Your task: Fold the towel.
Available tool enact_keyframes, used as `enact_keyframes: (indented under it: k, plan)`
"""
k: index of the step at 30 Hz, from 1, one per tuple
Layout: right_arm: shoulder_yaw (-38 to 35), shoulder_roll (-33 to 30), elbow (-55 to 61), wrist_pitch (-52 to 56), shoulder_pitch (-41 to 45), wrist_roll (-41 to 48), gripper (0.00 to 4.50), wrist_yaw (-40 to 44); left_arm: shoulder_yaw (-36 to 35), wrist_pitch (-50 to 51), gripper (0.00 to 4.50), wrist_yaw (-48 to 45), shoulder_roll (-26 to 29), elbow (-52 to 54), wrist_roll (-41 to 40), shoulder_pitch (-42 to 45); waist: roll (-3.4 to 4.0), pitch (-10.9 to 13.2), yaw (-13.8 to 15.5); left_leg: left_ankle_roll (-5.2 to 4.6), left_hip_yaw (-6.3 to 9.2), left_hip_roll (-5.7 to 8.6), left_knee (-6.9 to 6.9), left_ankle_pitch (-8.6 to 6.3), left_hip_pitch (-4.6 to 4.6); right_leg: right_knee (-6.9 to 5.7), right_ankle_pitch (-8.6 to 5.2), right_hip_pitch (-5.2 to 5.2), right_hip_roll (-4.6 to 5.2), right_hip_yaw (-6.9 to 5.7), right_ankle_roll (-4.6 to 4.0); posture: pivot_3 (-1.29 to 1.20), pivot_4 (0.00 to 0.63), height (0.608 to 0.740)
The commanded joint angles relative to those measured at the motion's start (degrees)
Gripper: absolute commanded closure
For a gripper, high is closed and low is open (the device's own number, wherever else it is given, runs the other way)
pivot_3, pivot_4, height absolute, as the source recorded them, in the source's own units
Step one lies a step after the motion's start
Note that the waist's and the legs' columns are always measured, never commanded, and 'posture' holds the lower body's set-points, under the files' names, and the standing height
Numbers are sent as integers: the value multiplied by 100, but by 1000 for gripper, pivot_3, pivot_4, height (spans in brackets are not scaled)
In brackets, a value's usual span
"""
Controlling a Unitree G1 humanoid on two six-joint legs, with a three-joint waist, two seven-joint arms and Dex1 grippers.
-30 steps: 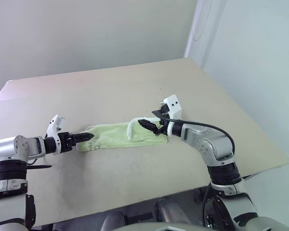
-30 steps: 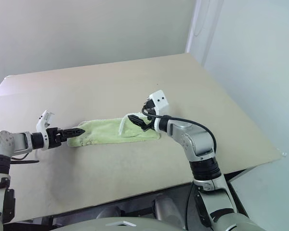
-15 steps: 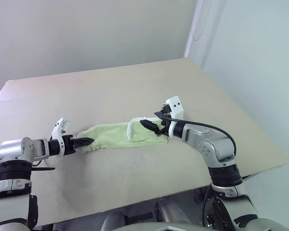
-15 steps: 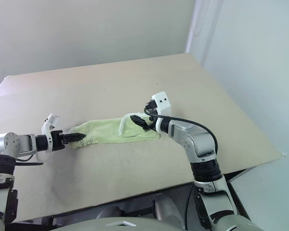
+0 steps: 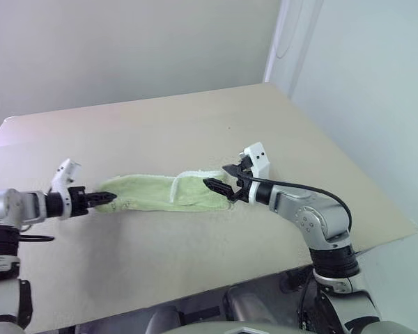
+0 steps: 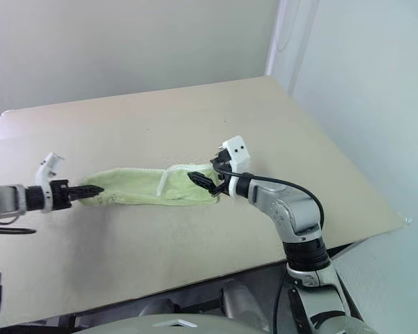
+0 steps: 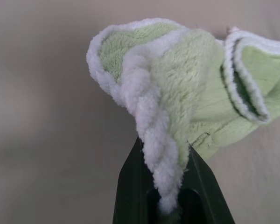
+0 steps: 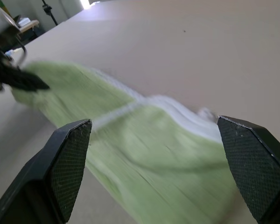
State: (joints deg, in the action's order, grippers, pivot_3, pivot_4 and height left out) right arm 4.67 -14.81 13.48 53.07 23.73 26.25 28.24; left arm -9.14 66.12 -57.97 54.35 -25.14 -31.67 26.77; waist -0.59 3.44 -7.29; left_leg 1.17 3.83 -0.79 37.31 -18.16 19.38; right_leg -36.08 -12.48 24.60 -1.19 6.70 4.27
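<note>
Next, the left gripper releases the towel's held end on the towel's opposite end (image 5: 212,182), near my right gripper. The held end is now pinched between my black fingers.
The pale lime-green towel (image 5: 160,193) lies stretched out as a long bunched strip on the beige table (image 5: 195,125). My left gripper (image 5: 106,198) is shut on the towel's left end. In the left wrist view a rolled whitish edge of the towel (image 7: 158,116) is pinched between my two black fingers (image 7: 130,186). My right gripper (image 5: 219,185) stands open at the towel's right end. Its fingers (image 8: 70,163) are spread wide just above the cloth (image 8: 144,154) and hold nothing.
The table's right edge (image 5: 386,209) runs close behind my right arm, and the front edge (image 5: 195,292) is near. Bare tabletop stretches beyond the towel toward the back wall.
My left gripper has closed on the towel's left end and drawn it left, so the whole towel has slid that way. The right gripper stays open and hardly moves.
</note>
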Motion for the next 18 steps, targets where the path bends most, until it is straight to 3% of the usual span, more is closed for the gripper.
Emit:
enact_keyframes:
  k: [1, 4, 8, 18]
  plan:
    - [-51, -50, 230, -98, -88, 94, 0, 66, -67, 114, 4459, -271, 402, 165, -60, 175, 1, 1, 2, 0, 0, 0, 0, 0, 0, 0, -1, 0, 0, 0, -1, 0, 0, 740]
    - [-46, -42, 258, -106, -147, 94, 0, 52, -17, 144, 4459, -321, 412, 61, -59, 368, 1, 2, 18, 0, 0, 0, 0, 0, -1, 0, -1, 0, 0, -2, -1, 0, 0, 740]
    - [-48, -61, 371, -37, -236, 105, 0, 19, 599, 380, 4459, -435, -177, 716, -223, 961, -5, 2, 93, 0, 2, 1, 6, 0, 2, 0, -1, -4, 1, -4, -1, 0, 0, 740]
    - [-202, -162, 717, 62, -433, 106, 0, -197, 1600, 295, 4459, -794, -1253, 757, -170, 1719, -8, 4, 49, 0, 0, -1, -2, 0, 4, -2, 6, 2, -6, 0, 11, 0, 0, 740]
